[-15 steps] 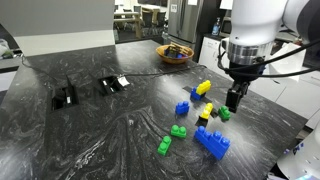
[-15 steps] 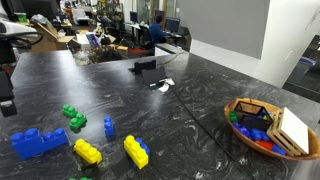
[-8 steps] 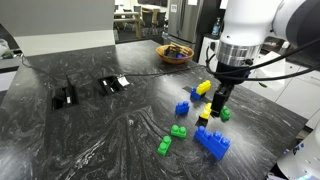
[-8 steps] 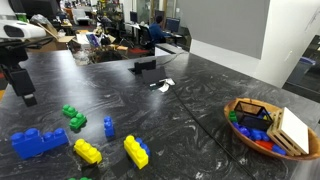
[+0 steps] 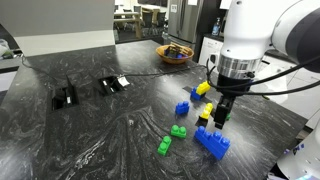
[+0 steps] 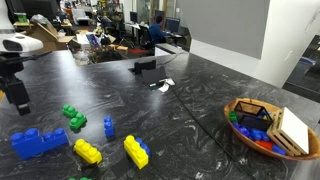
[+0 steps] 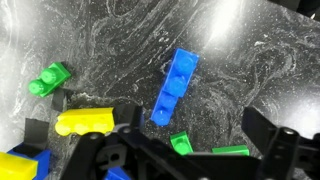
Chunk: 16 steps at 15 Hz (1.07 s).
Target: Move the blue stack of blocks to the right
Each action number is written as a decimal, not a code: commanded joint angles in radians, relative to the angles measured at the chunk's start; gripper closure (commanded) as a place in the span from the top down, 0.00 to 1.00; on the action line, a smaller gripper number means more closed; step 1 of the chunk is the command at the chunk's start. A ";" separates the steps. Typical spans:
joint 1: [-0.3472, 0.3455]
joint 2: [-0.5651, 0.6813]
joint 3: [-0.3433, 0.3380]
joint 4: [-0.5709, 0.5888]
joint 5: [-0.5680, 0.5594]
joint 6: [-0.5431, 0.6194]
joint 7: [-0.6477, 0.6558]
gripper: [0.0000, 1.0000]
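The stack of blue blocks must move. So next my gripper goes to the middle of the blue stack [image 5: 212, 143] [image 7: 173, 87] of blocks and closes there.
The blue stack of blocks [image 5: 212, 143] lies on the dark marble table near its front edge. It is the widest blue piece in both exterior views [image 6: 38, 142]. My gripper [image 5: 222, 110] hangs open and empty above the table, a little beyond the stack, over yellow and green bricks; it also shows in an exterior view [image 6: 18, 96]. In the wrist view my gripper [image 7: 195, 130] has its fingers [image 7: 262, 125] spread wide, with two green bricks [image 7: 180, 145] between them. The stack is clearly visible there.
A small single blue brick [image 5: 182, 108] [image 7: 175, 85], green brick pairs [image 5: 178, 131] [image 6: 72, 116] and yellow bricks [image 5: 203, 88] [image 6: 87, 151] lie around the stack. A wicker bowl [image 6: 240, 105] of bricks and two black-and-white objects [image 5: 113, 84] sit further off.
My gripper has shifted sideways over the bricks and come down a little. The bricks have not moved.
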 commanded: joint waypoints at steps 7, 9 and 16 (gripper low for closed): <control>0.005 0.014 -0.005 -0.040 0.023 0.086 0.043 1.00; 0.003 0.029 0.003 -0.082 0.021 0.152 0.095 1.00; 0.035 0.048 0.017 -0.200 0.039 0.269 0.274 1.00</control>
